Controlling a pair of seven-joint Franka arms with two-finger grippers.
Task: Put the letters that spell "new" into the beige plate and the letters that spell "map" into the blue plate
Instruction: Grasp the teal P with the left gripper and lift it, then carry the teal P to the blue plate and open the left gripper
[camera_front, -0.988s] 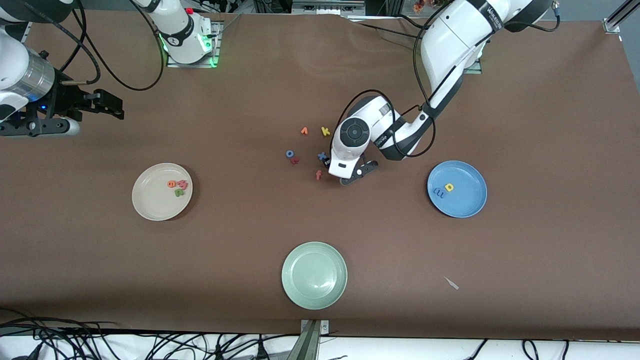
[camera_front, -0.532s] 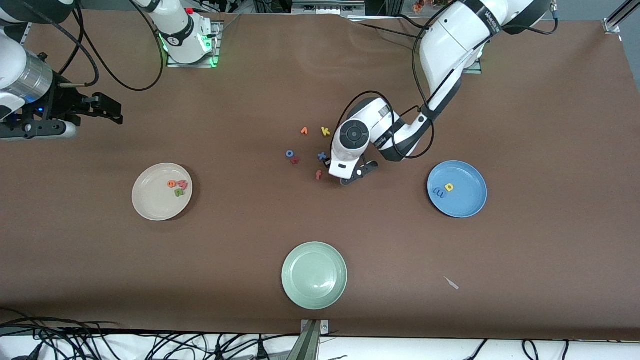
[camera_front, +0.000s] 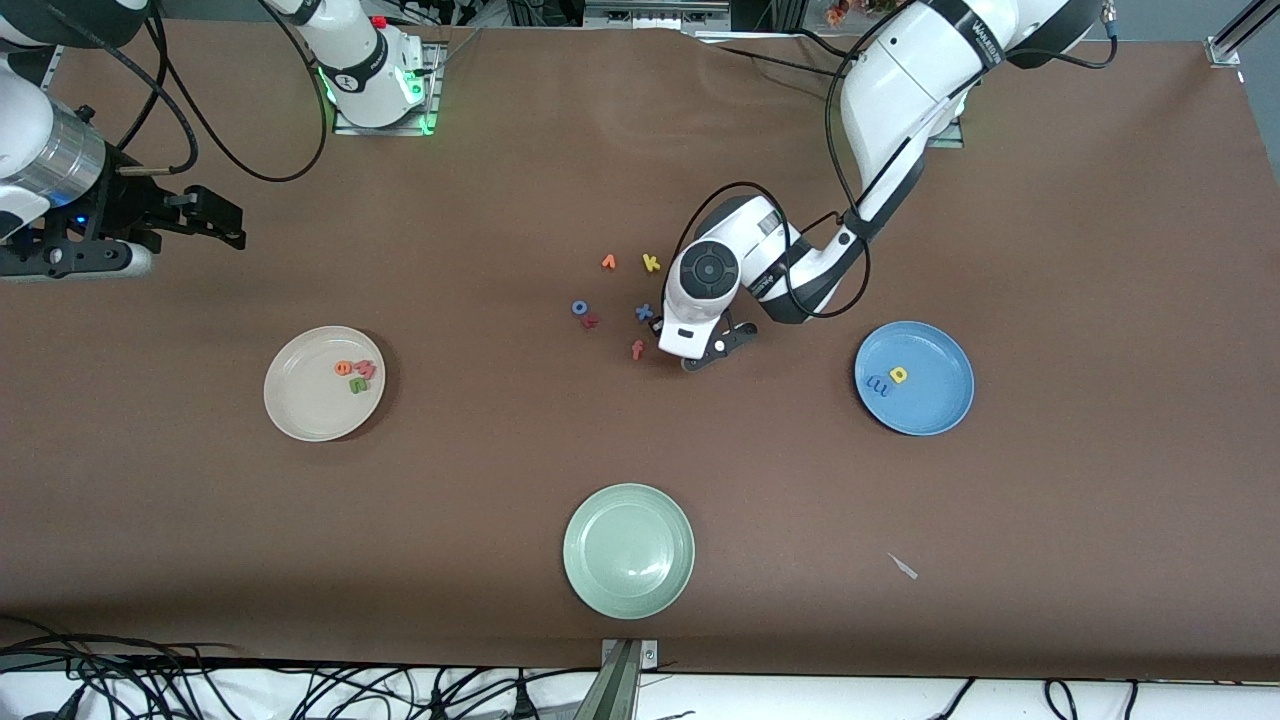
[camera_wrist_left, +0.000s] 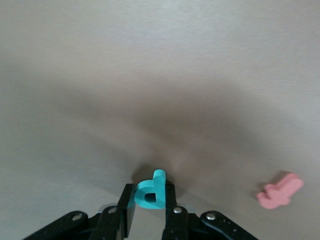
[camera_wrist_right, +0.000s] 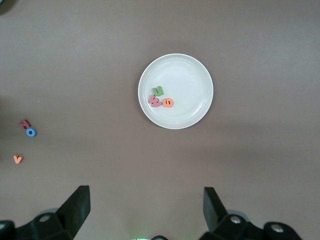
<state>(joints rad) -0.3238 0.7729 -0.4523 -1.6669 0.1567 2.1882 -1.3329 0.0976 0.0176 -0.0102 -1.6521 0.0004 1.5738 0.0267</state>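
Note:
My left gripper will let go of the teal "p" beside the yellow "a" on its side (camera_front: 914, 385) away from the periwinkle "m".
My left gripper (camera_wrist_left: 150, 194) is low on the table's middle and shut on the teal "p (camera_wrist_left: 151, 190)", which lies flat between the fingers. In the front view the wrist (camera_front: 705, 275) hides the letter. The blue plate (camera_front: 935, 405) holds the periwinkle "m" (camera_front: 878, 383) and the yellow "a" (camera_front: 899, 374). On the beige plate (camera_front: 300, 410) lie the orange "e" (camera_front: 343, 368), the red-pink "w" (camera_front: 366, 370) and the green "n" (camera_front: 357, 385). My right gripper (camera_front: 222, 215) waits open, high over the right arm's end of the table.
Loose letters lie beside the left gripper: red "f (camera_front: 637, 349)", blue "x (camera_front: 644, 312)", yellow "k (camera_front: 651, 263)", an orange letter (camera_front: 608, 262), blue "o (camera_front: 579, 307)" touching a red letter (camera_front: 591, 321). A pale green plate (camera_front: 628, 550) sits nearest the camera.
The left gripper's fingers have closed onto the teal "p". The right arm has drifted slightly toward its end of the table.

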